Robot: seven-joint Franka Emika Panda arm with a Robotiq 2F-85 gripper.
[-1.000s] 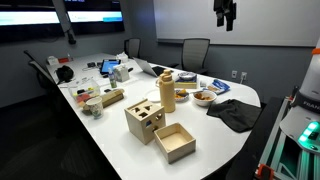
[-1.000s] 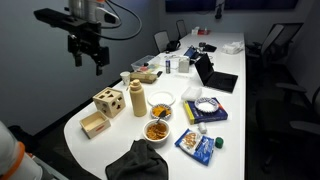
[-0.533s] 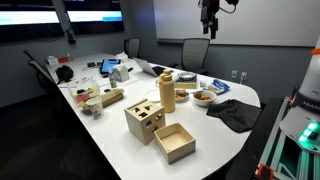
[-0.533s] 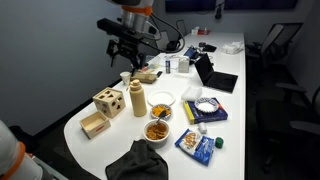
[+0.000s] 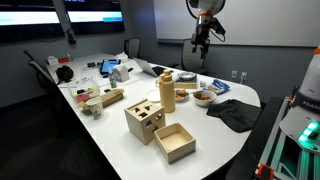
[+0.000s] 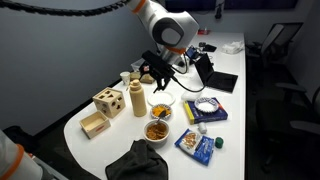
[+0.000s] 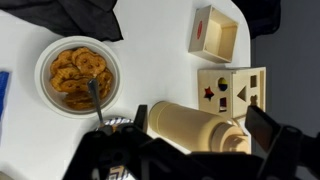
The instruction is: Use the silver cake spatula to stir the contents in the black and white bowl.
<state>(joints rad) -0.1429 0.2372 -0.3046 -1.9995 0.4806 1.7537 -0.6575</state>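
The robot's gripper needs to next move to the silver cake spatula's handle (image 5: 203, 91) (image 7: 99, 112), where it leans out over the rim of the bowl, and close there.
The white bowl (image 7: 78, 75) holds the orange-brown contents (image 7: 72, 70). It also shows near the table's end in both exterior views (image 5: 204, 97) (image 6: 157, 130). A thin silver handle (image 7: 97, 103), that of the cake spatula, leans out of the bowl. My gripper (image 7: 200, 128) is open and empty, and its dark fingers (image 7: 262, 126) stand wide apart. It hangs above the table in both exterior views (image 5: 200, 42) (image 6: 157, 76). In the wrist view it is over the tan canister, beside the bowl.
The tall tan canister (image 7: 195, 125) (image 5: 167, 92) stands next to the bowl. A wooden shape-sorter box (image 5: 143, 120) and an open wooden box (image 5: 175, 142) are nearby. A black cloth (image 5: 235, 112) lies at the table's end. A white plate (image 6: 162, 99) and blue packets (image 6: 204, 110) lie near it.
The arm has swung across and come down from high above the scene to just over the canister and the bowl. The gripper has stayed open and empty. Nothing on the table has moved.
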